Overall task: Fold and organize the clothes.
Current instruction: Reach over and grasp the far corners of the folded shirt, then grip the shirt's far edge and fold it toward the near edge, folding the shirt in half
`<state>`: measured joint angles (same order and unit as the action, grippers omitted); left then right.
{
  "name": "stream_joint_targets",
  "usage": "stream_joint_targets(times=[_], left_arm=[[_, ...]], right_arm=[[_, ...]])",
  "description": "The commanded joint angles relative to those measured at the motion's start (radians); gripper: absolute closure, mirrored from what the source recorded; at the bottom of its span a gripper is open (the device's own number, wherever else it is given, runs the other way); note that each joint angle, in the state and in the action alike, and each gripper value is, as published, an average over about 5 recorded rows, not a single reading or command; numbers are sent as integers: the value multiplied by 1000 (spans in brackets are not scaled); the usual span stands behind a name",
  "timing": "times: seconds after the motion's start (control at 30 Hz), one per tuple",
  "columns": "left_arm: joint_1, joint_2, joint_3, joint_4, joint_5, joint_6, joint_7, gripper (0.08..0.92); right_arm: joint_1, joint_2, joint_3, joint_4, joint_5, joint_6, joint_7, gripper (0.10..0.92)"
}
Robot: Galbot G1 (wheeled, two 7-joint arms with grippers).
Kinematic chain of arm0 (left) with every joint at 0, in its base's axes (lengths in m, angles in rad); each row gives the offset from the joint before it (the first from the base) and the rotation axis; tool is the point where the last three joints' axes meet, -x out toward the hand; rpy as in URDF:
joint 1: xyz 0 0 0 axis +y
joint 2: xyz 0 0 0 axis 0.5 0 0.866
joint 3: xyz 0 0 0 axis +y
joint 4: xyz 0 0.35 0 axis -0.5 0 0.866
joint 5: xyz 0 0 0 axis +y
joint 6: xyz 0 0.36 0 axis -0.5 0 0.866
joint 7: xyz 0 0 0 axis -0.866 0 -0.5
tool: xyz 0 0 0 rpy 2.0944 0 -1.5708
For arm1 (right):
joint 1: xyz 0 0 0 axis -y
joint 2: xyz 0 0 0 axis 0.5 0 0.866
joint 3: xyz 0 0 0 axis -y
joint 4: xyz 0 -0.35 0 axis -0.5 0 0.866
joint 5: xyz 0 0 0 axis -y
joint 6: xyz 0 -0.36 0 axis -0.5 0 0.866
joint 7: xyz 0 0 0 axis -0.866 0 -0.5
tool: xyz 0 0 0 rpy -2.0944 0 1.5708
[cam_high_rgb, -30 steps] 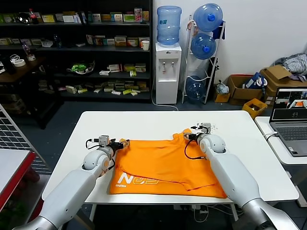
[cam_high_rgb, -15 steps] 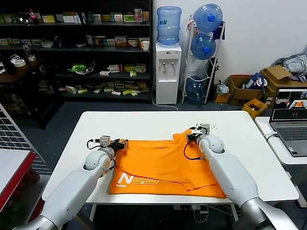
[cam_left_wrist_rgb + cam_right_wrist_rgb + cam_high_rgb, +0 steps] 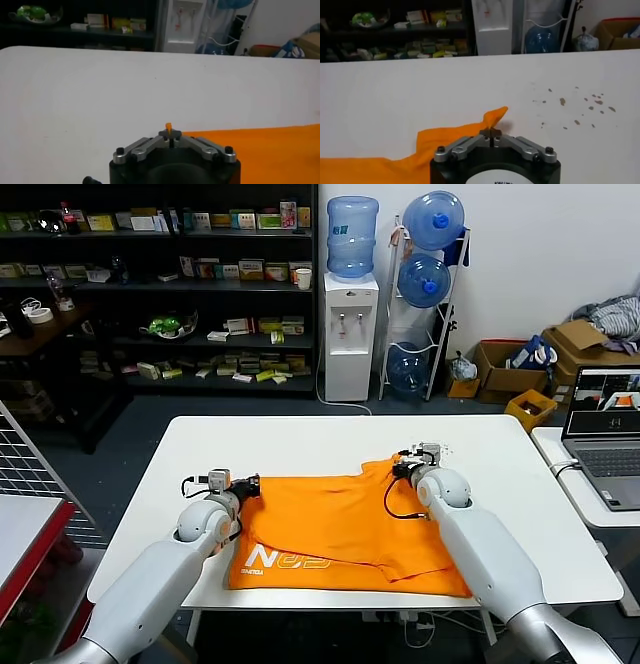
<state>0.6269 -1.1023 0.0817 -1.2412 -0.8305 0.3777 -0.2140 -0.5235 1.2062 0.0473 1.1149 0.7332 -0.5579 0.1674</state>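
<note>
I need to use my left gripper to let go of the orange T-shirt's far corner, now low at the table surface, on the fabric (image 3: pixel 248 539), just behind the big white lettering.
The orange T-shirt (image 3: pixel 340 529) lies partly folded on the white table (image 3: pixel 320 439), with white lettering near its front left. My left gripper (image 3: pixel 252 481) is shut on the shirt's far left corner; a bit of orange fabric (image 3: pixel 169 127) sticks out between its closed fingertips (image 3: pixel 169 134). My right gripper (image 3: pixel 398 466) is shut on the shirt's far right corner; an orange flap (image 3: pixel 492 117) pokes out past its closed fingertips (image 3: pixel 490 132). Both grippers sit low at the table surface.
A laptop (image 3: pixel 605 429) stands on a side table at the right. A red-edged table with a wire rack (image 3: pixel 30 484) is at the left. Shelves, a water dispenser (image 3: pixel 350 334) and cardboard boxes stand beyond the table. Small brown spots (image 3: pixel 575 107) mark the tabletop.
The left gripper has shifted slightly; the pale piece seen at its tip earlier no longer shows. The right gripper and shirt have barely moved.
</note>
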Motion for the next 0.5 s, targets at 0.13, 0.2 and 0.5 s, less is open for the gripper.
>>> stream_joint_targets(times=[0.13,0.2,0.5], left_arm=[[91,37,-58,-186,-1,-8,-16,901],[125,52,-68,-237,-6,-8,-26,901],[284,115,-120,-446,23,-19,-49,901]], right_arm=[[-110,-78,52,245,71,-9,35,901],[-149,-104,67,307,95,-21,47,901],[-363,-183,143,557,122,-44,77,901]])
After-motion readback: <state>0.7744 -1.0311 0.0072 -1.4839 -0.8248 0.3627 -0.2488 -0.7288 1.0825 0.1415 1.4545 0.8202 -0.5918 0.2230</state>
